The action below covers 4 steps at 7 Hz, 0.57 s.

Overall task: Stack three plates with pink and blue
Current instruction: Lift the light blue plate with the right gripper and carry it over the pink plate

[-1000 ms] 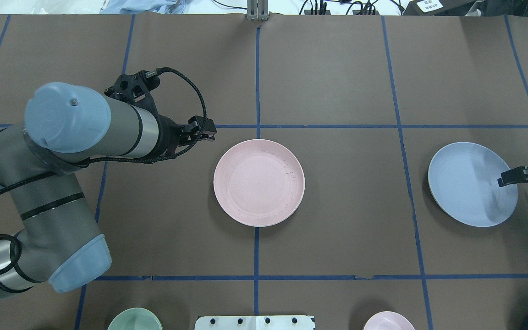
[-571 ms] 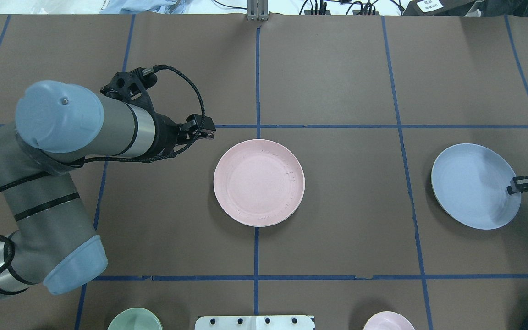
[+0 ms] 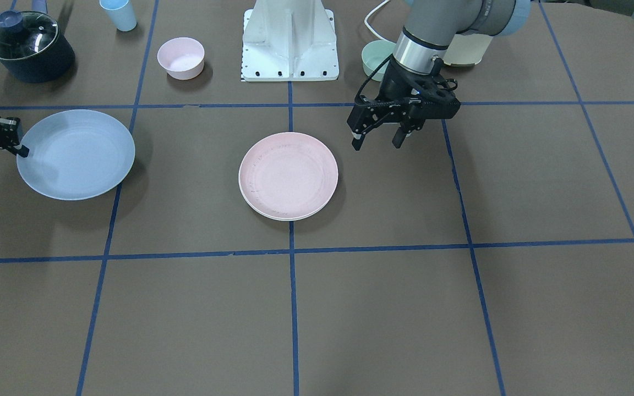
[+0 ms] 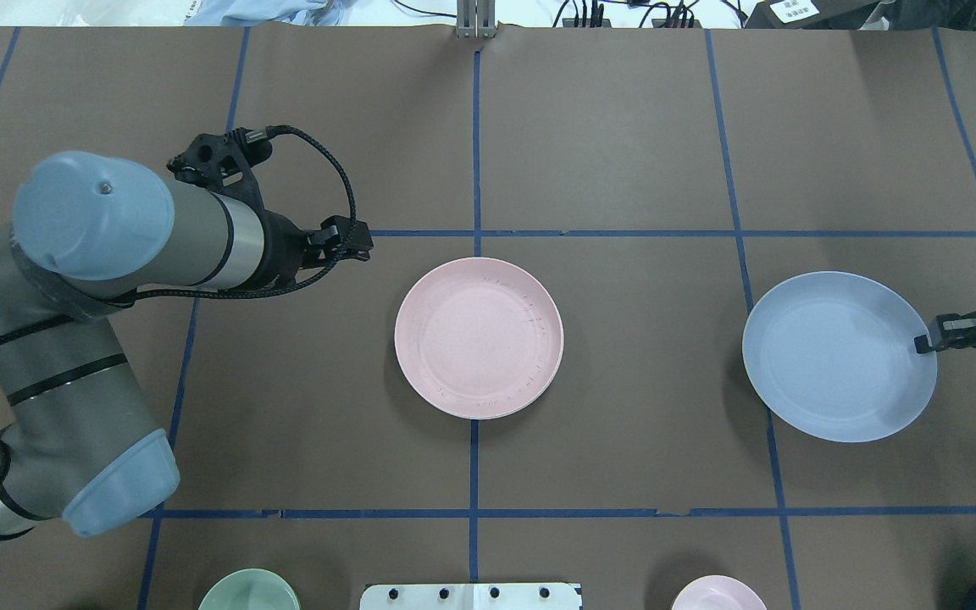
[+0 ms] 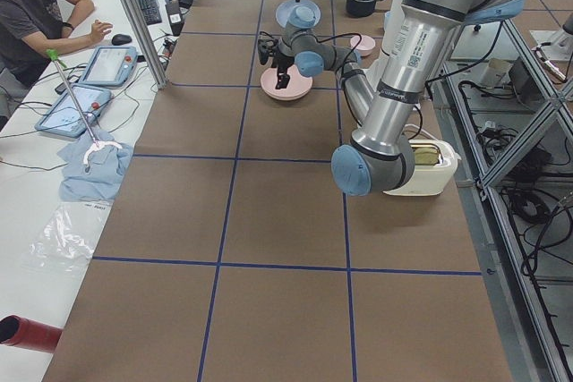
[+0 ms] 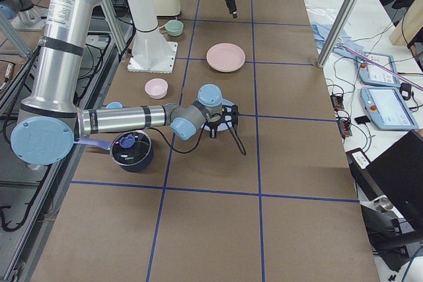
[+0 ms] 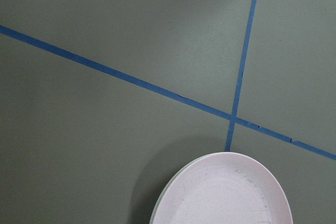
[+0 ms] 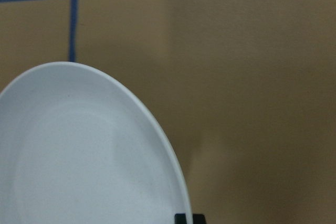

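My right gripper will let go of the light blue plate on top of the pale pink plate (image 3: 288,171) at the table's centre.
The pale pink plate (image 4: 478,337) lies at the table's centre on top of the cream plate, of which only the rim (image 3: 289,218) shows; both also show in the left wrist view (image 7: 226,192). My left gripper (image 3: 377,144) is open and empty, hanging to the pink plate's left in the overhead view (image 4: 359,246). My right gripper (image 4: 926,342) is shut on the right rim of the light blue plate (image 4: 837,356) and holds it off the table, roughly level. The blue plate also shows in the front view (image 3: 77,154) and the right wrist view (image 8: 79,156).
A small pink bowl (image 3: 180,56) and a mint-green bowl (image 3: 375,56) flank the robot base (image 3: 289,38). A dark lidded pot (image 3: 32,47) and a blue cup (image 3: 119,14) stand behind the blue plate. A cream toaster (image 5: 416,167) sits by the left arm.
The right gripper has carried the blue plate toward the table's centre, and it looks larger and less level. The left arm has drawn back, away from the pink plate.
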{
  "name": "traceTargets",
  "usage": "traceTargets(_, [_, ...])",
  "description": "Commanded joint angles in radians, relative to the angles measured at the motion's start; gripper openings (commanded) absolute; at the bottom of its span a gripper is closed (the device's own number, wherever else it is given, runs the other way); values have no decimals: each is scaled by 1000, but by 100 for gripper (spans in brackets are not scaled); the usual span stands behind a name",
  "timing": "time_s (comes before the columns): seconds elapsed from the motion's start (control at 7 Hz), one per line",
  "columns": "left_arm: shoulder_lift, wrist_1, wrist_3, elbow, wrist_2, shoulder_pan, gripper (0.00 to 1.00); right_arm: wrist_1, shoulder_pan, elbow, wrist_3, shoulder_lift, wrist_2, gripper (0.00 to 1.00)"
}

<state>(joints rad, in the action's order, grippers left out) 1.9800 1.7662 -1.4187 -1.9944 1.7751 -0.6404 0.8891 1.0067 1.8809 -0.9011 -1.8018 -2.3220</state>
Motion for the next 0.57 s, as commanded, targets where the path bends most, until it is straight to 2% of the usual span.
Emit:
traceTargets(0.0, [-110, -5, 279, 2, 32, -102, 100, 8, 3, 95, -187, 107, -69, 0])
traceTargets(0.14, [-156, 7, 382, 5, 76, -148, 100, 42, -17, 93, -329, 216, -69, 0])
traceTargets(0.29, [-173, 10, 483, 5, 117, -201, 100, 182, -84, 92, -397, 358, -51, 0])
traceTargets(0.43, [-199, 13, 550, 6, 147, -234, 100, 405, -147, 95, -398, 528, 20, 0])
